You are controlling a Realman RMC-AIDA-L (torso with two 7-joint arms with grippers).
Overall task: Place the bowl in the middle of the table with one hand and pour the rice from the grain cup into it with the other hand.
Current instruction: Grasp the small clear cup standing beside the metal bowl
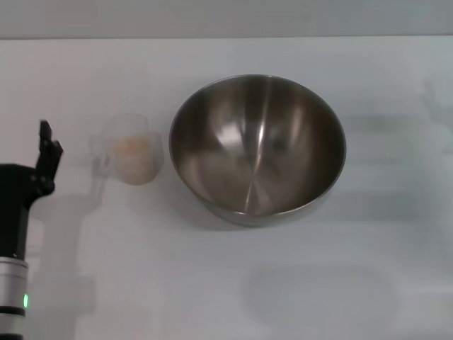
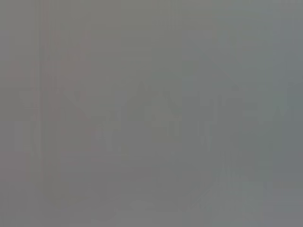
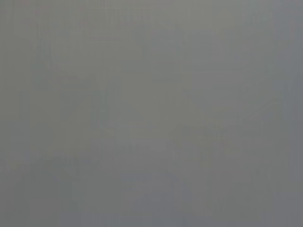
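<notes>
Next, my left gripper goes to the grain cup's handle [image 1: 99, 154] and closes there, because the cup has to be tipped over the bowl.
In the head view the large stainless-steel bowl [image 1: 257, 147] stands upright near the middle of the white table [image 1: 226, 283], and I see no rice inside it. The small clear grain cup [image 1: 130, 156] stands just left of the bowl, with pale rice [image 1: 134, 154] in it. Its handle points left. My left gripper [image 1: 48, 150] is at the left edge, a short way left of the cup and apart from it. My right gripper is out of view. Both wrist views show only flat grey.
The table's far edge [image 1: 226, 37] runs along the top of the head view. My left arm [image 1: 14, 241] rises from the lower left corner.
</notes>
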